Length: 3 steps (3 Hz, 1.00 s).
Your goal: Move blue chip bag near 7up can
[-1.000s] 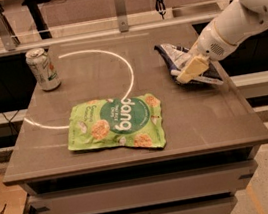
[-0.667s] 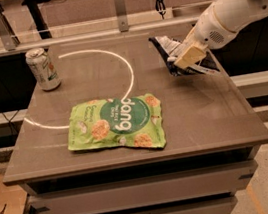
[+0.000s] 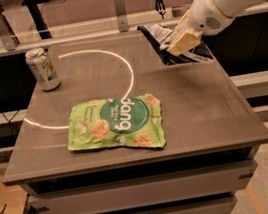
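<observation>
The blue chip bag, hanging above the table's back corner now, will be released on the table [image 3: 82, 73] between the 7up can and the white arc line.
The blue chip bag [image 3: 155, 34] is dark navy with white panels and hangs in my gripper [image 3: 174, 47] above the table's back right corner. The gripper's beige fingers [image 3: 184, 40] are shut on the bag's middle, and the arm hides part of it. The 7up can [image 3: 43, 68], silver-white with green, stands upright at the back left of the table, far to the left of the bag and gripper.
A large green "dang" bag [image 3: 116, 124] lies flat at the front of the grey table [image 3: 201, 113], left of centre, between can and gripper from left to right. A white arc line [image 3: 127, 69] crosses the tabletop. A rail with posts [image 3: 118, 2] runs behind the table.
My gripper has lifted the blue chip bag off the table's right side and carried it up and toward the back, slightly left. The can and green bag have not moved.
</observation>
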Each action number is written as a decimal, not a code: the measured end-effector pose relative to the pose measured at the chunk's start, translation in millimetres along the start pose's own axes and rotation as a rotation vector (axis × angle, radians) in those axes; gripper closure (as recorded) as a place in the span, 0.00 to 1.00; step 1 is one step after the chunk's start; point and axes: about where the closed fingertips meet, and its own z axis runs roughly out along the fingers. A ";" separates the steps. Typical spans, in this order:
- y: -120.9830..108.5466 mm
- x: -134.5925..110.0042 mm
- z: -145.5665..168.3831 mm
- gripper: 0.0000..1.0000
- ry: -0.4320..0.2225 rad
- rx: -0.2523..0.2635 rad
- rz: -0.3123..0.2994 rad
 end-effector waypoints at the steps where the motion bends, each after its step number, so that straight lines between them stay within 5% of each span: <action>1: 4.7 -11.9 7.2 1.00 -0.019 -0.015 -0.014; 3: 35.0 -95.7 55.8 1.00 -0.201 -0.110 -0.096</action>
